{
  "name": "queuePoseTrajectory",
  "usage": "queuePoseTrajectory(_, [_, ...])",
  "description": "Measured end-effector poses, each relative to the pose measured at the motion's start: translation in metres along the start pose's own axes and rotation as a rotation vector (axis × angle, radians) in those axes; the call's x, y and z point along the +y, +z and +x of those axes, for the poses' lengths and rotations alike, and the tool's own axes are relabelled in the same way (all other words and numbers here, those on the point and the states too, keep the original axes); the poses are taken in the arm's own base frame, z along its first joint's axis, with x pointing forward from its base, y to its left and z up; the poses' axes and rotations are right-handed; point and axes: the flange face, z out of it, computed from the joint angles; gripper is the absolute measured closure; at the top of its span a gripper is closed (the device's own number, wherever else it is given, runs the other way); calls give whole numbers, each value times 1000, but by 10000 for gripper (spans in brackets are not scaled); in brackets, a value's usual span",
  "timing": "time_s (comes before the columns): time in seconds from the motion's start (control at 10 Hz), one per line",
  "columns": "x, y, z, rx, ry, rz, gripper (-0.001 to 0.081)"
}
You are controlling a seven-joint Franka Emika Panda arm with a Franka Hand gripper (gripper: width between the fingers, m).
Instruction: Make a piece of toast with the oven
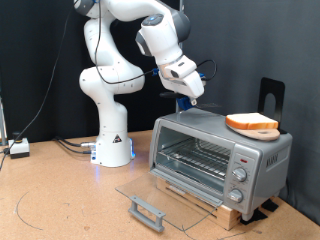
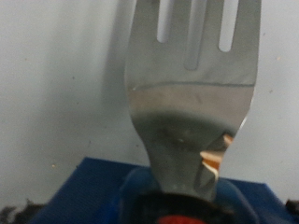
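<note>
My gripper needs to lower the spatula, which it holds close to its neck, onto the oven's top and take the black handle (image 2: 179, 212) farther back before it reaches for the toast.
The oven (image 1: 215, 155) stands at the exterior view's right on a wooden board, its glass door (image 1: 150, 198) folded down flat and its wire rack bare. The piece of toast (image 1: 252, 123) lies on top of the oven, at its right end. My gripper (image 1: 186, 97) hangs just above the oven's top left corner, left of the toast and apart from it. The wrist view is filled by a slotted metal spatula (image 2: 192, 103), whose handle runs down between blue finger pads (image 2: 93, 191). The gripper is shut on it.
The robot's white base (image 1: 112, 140) stands left of the oven. A black stand (image 1: 272, 95) rises behind the oven's right end. A small box with cables (image 1: 18, 148) lies at the far left. The door handle (image 1: 146, 211) juts out over the brown table.
</note>
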Motion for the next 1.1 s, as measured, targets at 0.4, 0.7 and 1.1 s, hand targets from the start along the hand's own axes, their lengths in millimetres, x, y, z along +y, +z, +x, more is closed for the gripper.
queuePoseTrajectory(0.4, [3,28,5,-14,31,1,341])
queuePoseTrajectory(0.7, [0,39,13,1,35,12,341])
queuePoseTrajectory(1.1, [-4,29,18,19,24,16,26])
